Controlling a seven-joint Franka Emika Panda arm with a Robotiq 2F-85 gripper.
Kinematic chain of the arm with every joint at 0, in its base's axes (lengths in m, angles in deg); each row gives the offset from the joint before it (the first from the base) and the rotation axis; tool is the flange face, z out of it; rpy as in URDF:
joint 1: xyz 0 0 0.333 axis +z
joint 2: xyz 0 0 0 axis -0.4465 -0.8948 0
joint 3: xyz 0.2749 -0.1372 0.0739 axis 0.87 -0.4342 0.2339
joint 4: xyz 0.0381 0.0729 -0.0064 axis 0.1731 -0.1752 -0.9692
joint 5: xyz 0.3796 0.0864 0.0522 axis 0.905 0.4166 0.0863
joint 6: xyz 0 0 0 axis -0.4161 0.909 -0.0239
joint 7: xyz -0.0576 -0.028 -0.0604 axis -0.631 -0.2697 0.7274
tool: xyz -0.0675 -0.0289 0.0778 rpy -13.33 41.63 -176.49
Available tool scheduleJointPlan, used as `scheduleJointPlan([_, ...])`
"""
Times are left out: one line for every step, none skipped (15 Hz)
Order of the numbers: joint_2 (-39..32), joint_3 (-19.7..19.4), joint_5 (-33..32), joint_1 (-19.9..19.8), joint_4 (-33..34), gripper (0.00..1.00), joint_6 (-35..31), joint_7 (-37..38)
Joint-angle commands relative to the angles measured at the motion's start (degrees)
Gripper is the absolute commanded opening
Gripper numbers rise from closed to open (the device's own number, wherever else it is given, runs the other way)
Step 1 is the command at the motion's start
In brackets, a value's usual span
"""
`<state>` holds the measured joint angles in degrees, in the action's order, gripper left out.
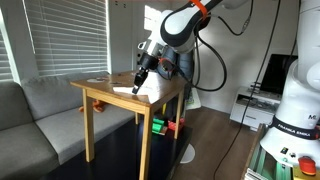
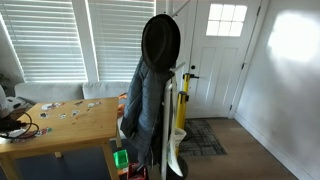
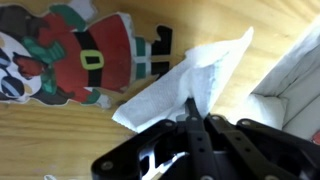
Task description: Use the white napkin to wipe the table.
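Observation:
Next, my gripper lets go of the white napkin on the wooden table [image 1: 151, 75] near the table's far edge, farther back than the Santa figure.
The white napkin [image 3: 195, 68] lies crumpled on the wooden table [image 3: 60, 140], near its edge. My gripper [image 3: 190, 106] is shut, with its fingertips pinching the napkin's near edge. In an exterior view the gripper [image 1: 139, 82] reaches down to the table top [image 1: 110, 92], with the napkin [image 1: 128, 90] as a white patch under it. In the exterior view from behind, the dark gripper and a bit of the napkin show at the left edge, over the table [image 2: 70, 125].
A flat Santa figure [image 3: 80, 55] lies on the table just beside the napkin. A grey sofa [image 1: 40, 105] stands next to the table, and its cushion [image 3: 295, 70] shows past the table edge. Small items are scattered on the table [image 2: 65, 110].

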<state>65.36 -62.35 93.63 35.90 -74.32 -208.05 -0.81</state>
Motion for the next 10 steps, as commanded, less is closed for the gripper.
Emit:
scheduleJointPlan([0.7, -1.7, 0.0, -0.4, 1.3, 0.00, 7.6, -1.6])
scheduleJointPlan([0.9, -3.0, -1.6, -0.2, 1.3, 0.00, 8.1, -0.3])
scheduleJointPlan([1.0, -4.1, -2.7, -0.1, 1.4, 0.00, 8.7, 0.7])
scheduleJointPlan([1.1, -5.1, -3.6, -0.1, 1.6, 0.00, 9.2, 1.4])
scheduleJointPlan([1.1, -5.8, -3.7, -0.2, 1.9, 0.00, 9.5, 1.5])
scheduleJointPlan([0.9, -6.9, -4.8, -0.2, 2.1, 0.00, 9.1, 2.0])
scheduleJointPlan([0.8, -7.5, -5.0, -0.3, 2.4, 0.00, 9.4, 1.9])
scheduleJointPlan([0.5, -8.0, -5.2, -0.3, 2.7, 0.00, 9.0, 1.9])
scheduleJointPlan([0.3, -8.5, -5.4, -0.4, 2.8, 0.00, 8.7, 1.8])
scheduleJointPlan([0.1, -8.9, -5.5, -0.5, 3.0, 0.00, 7.8, 1.4])
